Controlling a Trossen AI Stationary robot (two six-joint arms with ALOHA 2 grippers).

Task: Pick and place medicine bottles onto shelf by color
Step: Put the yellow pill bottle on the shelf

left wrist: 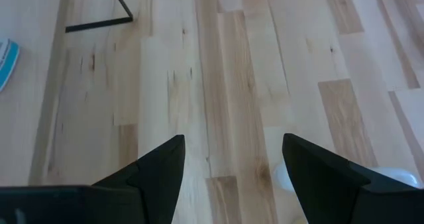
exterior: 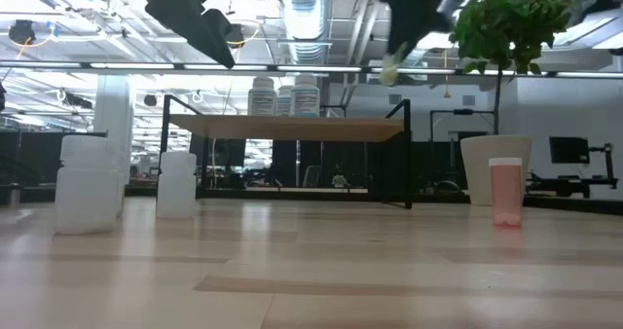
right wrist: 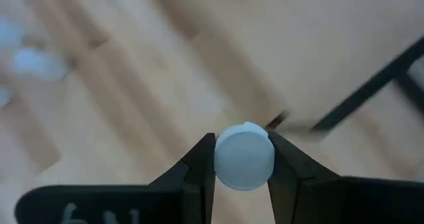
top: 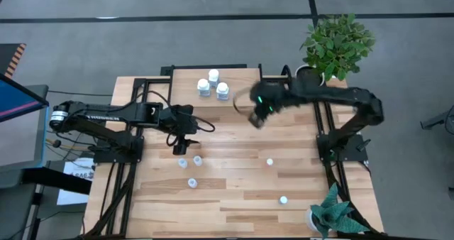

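The robot's right gripper should release the small greenish-white bottle, now held above the table beside the shelf, on the shelf top near the end (top: 252,89) that faces the far plant.
The shelf (top: 237,80) stands at the table's far middle with three larger white bottles (top: 213,84) on its top; it also shows in the low view (exterior: 292,127). My right gripper (top: 257,116) is by the shelf's right end, above the table, shut on a small greenish-white bottle (exterior: 389,74). My left gripper (top: 181,148) is open and empty, well above the table, just far of two small pale bottles (top: 190,160). Further small bottles stand on their bases on the table (top: 191,182) (top: 270,162) (top: 284,199). My right gripper pinches the small bottle between its two fingers, at the sides of its round white cap (right wrist: 244,155). The bottle is lifted clear of the table, higher than the shelf top in the low view.
A potted plant (top: 337,45) stands at the far right corner and another (top: 332,215) at the near right corner. A small orange-tinted bottle (exterior: 506,193) stands on the table in the low view. The shelf's thin black legs (exterior: 407,154) reach down to the table.
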